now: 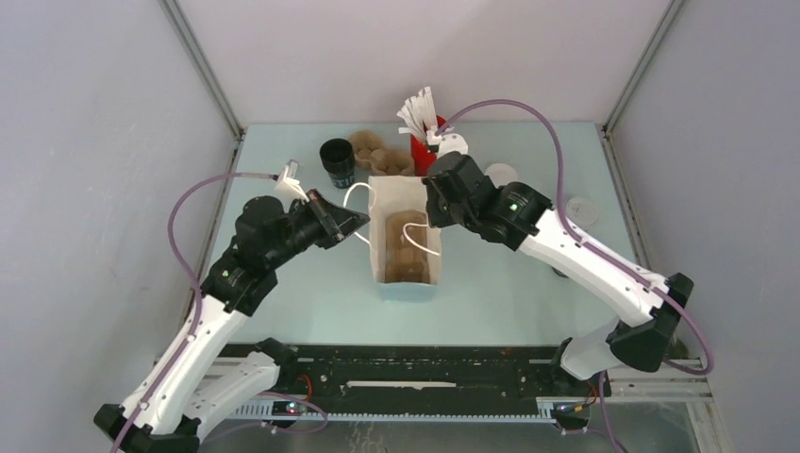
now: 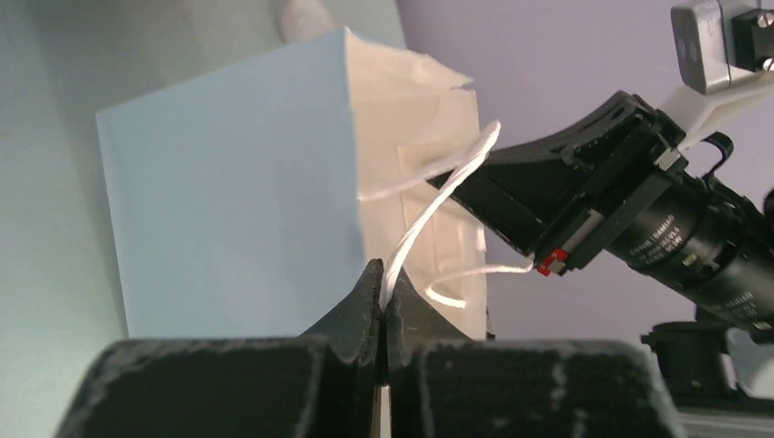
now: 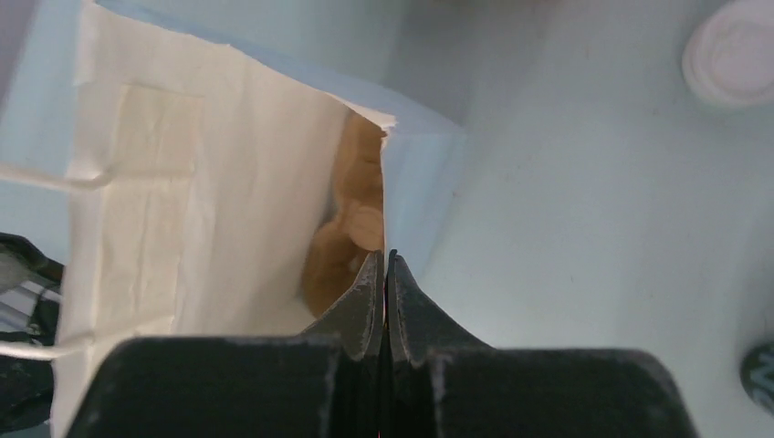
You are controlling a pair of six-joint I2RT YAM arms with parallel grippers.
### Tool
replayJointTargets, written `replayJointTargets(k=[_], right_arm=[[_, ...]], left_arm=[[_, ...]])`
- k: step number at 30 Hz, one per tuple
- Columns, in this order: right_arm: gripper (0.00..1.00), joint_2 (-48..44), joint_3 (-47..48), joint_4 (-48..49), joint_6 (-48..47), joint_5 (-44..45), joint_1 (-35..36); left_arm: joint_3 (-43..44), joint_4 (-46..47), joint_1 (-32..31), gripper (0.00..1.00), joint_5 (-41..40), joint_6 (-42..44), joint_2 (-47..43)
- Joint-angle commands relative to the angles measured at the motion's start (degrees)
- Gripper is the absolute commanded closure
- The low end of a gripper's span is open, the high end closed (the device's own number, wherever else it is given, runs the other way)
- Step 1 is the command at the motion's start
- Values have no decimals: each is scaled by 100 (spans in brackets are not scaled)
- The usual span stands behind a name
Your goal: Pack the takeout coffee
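Left gripper holds only the bag's string handle; it takes the bag's rim (image 1: 372, 179) before my right gripper leaves to fetch the takeout coffee.
An open light blue paper bag (image 1: 381, 247) stands mid-table with a brown cup carrier (image 1: 408, 262) inside. My left gripper (image 1: 357, 224) (image 2: 384, 274) is shut on the bag's white string handle (image 2: 429, 205) at its left side. The right wall of the bag (image 3: 415, 173) runs down between the fingertips of my right gripper (image 1: 432, 215) (image 3: 384, 260), which is shut on that rim. The takeout coffee shows only as a round white lid (image 1: 501, 176) behind my right arm, its cup hidden. A white lid (image 3: 735, 59) also lies right of the bag; I cannot tell if it is the same one.
A lidless black cup (image 1: 337, 159), a brown cardboard carrier (image 1: 377, 154) and a red holder with white sticks (image 1: 422, 127) stand behind the bag. A loose white lid disc (image 1: 582, 209) lies at the right. Grey walls close in both sides.
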Motion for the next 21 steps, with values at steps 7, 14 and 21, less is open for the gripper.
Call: replayJointTargets(k=[7, 14, 21], right_arm=[[100, -803, -567, 1757, -1849, -409, -87], [100, -650, -251, 1215, -2405, -1382, -249], [100, 42, 627, -179, -2839, -2120, -189]], left_arm=[[440, -1035, -37, 34, -390, 745, -693], [2395, -2935, -33, 10, -1782, 1359, -369], [4867, -4021, 10, 9, -1205, 2269, 1699]])
